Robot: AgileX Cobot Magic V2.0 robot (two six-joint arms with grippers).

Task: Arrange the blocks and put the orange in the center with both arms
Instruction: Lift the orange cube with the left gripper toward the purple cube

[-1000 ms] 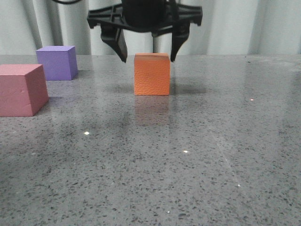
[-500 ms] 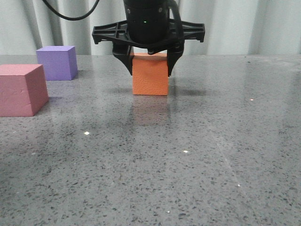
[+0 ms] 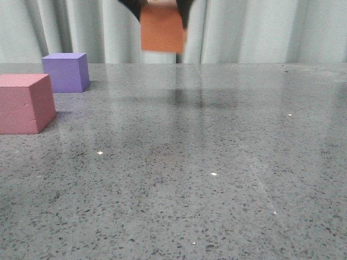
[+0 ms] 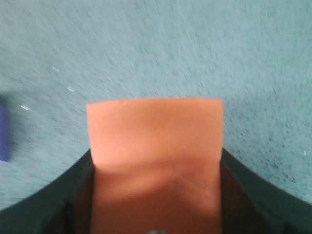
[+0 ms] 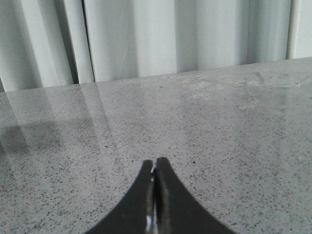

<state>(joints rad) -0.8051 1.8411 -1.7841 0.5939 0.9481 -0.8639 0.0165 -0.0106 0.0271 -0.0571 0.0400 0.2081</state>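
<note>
Next, the left gripper releases the orange cube on the table point(image 3: 53, 85) between the pink-red and purple cubes.
My left gripper point(image 3: 158, 10) is shut on the orange cube point(image 3: 161, 30) and holds it high above the table's far middle, at the top edge of the front view. In the left wrist view the orange cube point(image 4: 156, 146) fills the space between the black fingers point(image 4: 73, 195) of the gripper point(image 4: 156, 168). The purple cube point(image 3: 66, 71) stands at the far left; a sliver of it shows in the left wrist view point(image 4: 3, 134). The pink-red cube point(image 3: 24, 103) stands nearer, at the left edge. My right gripper point(image 5: 155, 165) is shut and empty above bare table; it is out of the front view.
The grey speckled table point(image 3: 217, 162) stretches from the front to a pale curtain point(image 3: 260, 27) at the back. The curtain also shows in the right wrist view point(image 5: 170, 34).
My left gripper came down around the orange cube, shut on it, and has lifted it off the table to the top of the front view. The purple and pink-red cubes have not moved.
</note>
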